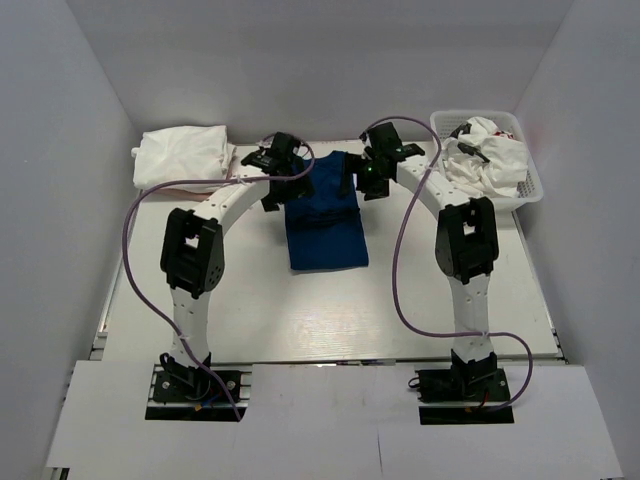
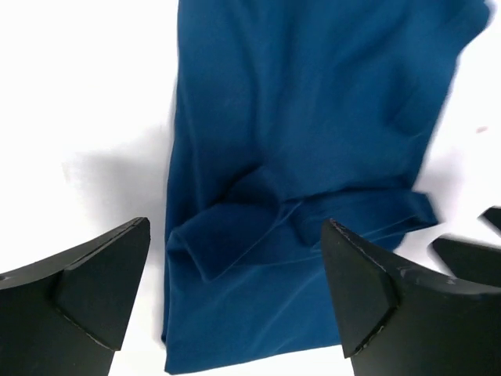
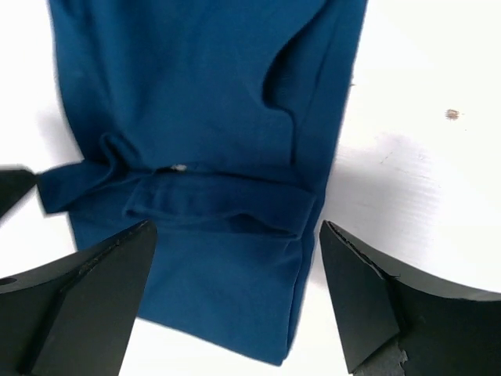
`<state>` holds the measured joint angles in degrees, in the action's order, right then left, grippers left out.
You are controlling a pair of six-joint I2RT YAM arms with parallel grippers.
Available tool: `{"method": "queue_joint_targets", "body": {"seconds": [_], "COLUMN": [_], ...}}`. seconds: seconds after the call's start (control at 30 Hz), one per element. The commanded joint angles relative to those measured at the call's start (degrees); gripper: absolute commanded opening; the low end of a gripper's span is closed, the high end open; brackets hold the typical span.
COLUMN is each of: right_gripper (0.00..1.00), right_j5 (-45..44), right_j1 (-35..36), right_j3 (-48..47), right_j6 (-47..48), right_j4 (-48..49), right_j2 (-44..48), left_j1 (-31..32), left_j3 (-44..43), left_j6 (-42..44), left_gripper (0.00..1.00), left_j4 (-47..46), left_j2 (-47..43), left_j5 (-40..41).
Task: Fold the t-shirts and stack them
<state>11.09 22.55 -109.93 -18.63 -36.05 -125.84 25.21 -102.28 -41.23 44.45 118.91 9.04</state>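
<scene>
Next, I close my left gripper on the navy blue t-shirt's near corner point(image 1: 293, 268) point(image 2: 170, 368), which is the corner that lies farther away from the white mesh basket.
A navy blue t-shirt point(image 1: 325, 218) lies folded into a long strip in the middle of the table. My left gripper point(image 1: 278, 192) hovers open over the strip's left edge, near the middle of its length. My right gripper point(image 1: 368, 182) hovers open over its right edge, about midway along. In the left wrist view the navy t-shirt point(image 2: 297, 157) lies flat below my left gripper point(image 2: 235, 294), with a folded sleeve across it and nothing held. The right wrist view shows the same navy t-shirt point(image 3: 211, 157) under my right gripper point(image 3: 235, 298), free of the fingers. A folded white t-shirt point(image 1: 182, 155) lies at the back left.
A white mesh basket point(image 1: 531, 187) at the back right holds crumpled white t-shirts point(image 1: 495, 162), one with a bit of red. Purple cables loop beside both arms. White walls close in the table on three sides.
</scene>
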Motion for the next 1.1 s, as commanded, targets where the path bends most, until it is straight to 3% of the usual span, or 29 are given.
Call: {"method": "queue_joint_targets", "body": {"seconds": [0.0, 0.2, 0.4, 0.53, 0.73, 1.07], "right_gripper": [0.90, 0.90, 0.90, 0.90, 0.90, 0.90], "right_j5": [5.1, 14.0, 17.9, 17.0, 12.8, -0.8], "right_j1": [-0.1, 0.7, 5.1, 7.6, 9.3, 9.4], "right_j3": [-0.8, 15.6, 29.5, 27.0, 15.9, 2.4], "right_j6": [3.2, 3.8, 4.0, 3.4, 1.7, -2.5], "right_j4": [1.2, 6.2, 16.0, 19.1, 20.5, 32.4], "right_j2": [5.1, 14.6, 19.4, 15.0, 3.8, -4.1], "left_j1": [-0.7, -1.7, -1.7, -1.7, -1.7, -1.7], "left_j3": [-4.0, 0.0, 21.3, 36.7, 49.2, 49.2], "left_j6": [3.5, 3.5, -0.7, -2.3, -4.2, -5.4], "left_gripper": [1.00, 1.00, 1.00, 1.00, 1.00, 1.00], "left_j4": [-1.1, 1.3, 3.0, 2.0, 0.6, 4.3], "left_j2": [-3.7, -7.5, -22.6, -35.9, -51.6, -55.3], "left_j5": [1.5, 0.9, 4.4, 2.9, -0.9, 0.2]}}
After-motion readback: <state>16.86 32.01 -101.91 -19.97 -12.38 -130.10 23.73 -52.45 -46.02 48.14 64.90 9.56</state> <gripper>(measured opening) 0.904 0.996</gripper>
